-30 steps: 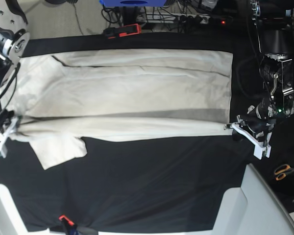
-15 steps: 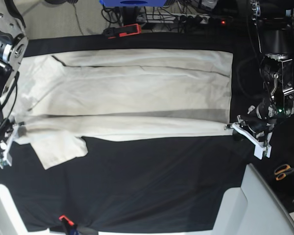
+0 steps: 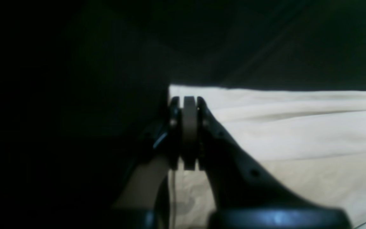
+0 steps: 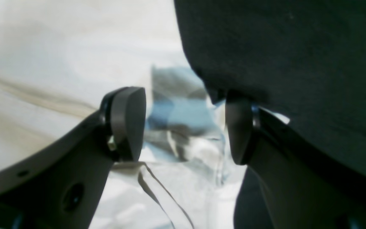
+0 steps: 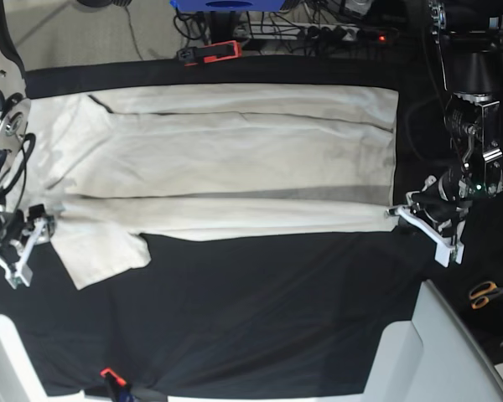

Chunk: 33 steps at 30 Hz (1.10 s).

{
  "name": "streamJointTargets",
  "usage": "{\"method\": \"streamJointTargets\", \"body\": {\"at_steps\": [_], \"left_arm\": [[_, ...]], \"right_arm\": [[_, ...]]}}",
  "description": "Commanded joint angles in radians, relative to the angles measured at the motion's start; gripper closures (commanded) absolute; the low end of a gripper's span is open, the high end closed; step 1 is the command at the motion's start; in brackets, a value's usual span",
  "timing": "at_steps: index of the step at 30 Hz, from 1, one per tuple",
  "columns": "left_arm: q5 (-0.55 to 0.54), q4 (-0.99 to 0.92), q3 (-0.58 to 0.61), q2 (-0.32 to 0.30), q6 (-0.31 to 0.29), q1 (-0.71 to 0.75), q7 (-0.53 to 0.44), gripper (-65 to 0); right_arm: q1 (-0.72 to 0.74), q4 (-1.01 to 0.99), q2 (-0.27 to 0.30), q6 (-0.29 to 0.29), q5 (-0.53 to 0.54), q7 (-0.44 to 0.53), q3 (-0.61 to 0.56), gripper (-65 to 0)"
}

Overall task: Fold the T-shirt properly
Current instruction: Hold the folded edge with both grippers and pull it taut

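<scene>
The T-shirt's bunched end lies loose between my right gripper's open fingers, so my right gripper needs to pinch the T-shirt's folded corner (image 4: 211, 108) and pull the fold straight with my left gripper.
The cream T-shirt (image 5: 235, 159) lies flat and lengthwise on the black table cloth (image 5: 260, 310), its near long side folded over and one sleeve (image 5: 101, 255) sticking out at the lower left. My left gripper (image 5: 398, 215) is at the shirt's right hem corner. In the left wrist view the gripper (image 3: 187, 101) is shut on that edge of the T-shirt (image 3: 297, 133). My right gripper (image 5: 29, 243) stands open at the shirt's left end. In the right wrist view its fingers (image 4: 129, 124) are spread over the T-shirt (image 4: 43, 63), with nothing between them.
Orange-handled scissors (image 5: 486, 293) lie at the right edge. A red and black clamp (image 5: 210, 53) sits beyond the cloth's far edge, near a blue object (image 5: 226, 7). A pale grey panel (image 5: 436, 352) fills the lower right corner.
My right gripper has opened wider and shifted down and slightly right at the shirt's left end. The left arm has stayed in place, still shut.
</scene>
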Motion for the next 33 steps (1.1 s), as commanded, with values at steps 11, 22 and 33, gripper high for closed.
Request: {"method": "streamJointTargets", "body": {"at_steps": [11, 22, 33], "left_arm": [[-0.001, 0.012, -0.008, -0.019, -0.004, -0.019, -0.019, 0.0], [-0.001, 0.011, -0.008, -0.019, -0.004, -0.020, -0.019, 0.0], [-0.001, 0.017, -0.008, -0.019, -0.004, -0.069, -0.015, 0.0]], "right_arm": [[0.033, 0.007, 0.051, 0.000, 0.073, 0.022, -0.007, -18.2], [0.033, 0.009, 0.045, 0.000, 0.070, -0.012, -0.009, -0.2], [0.071, 0.019, 0.047, 0.000, 0.069, -0.009, -0.010, -0.2]]}}
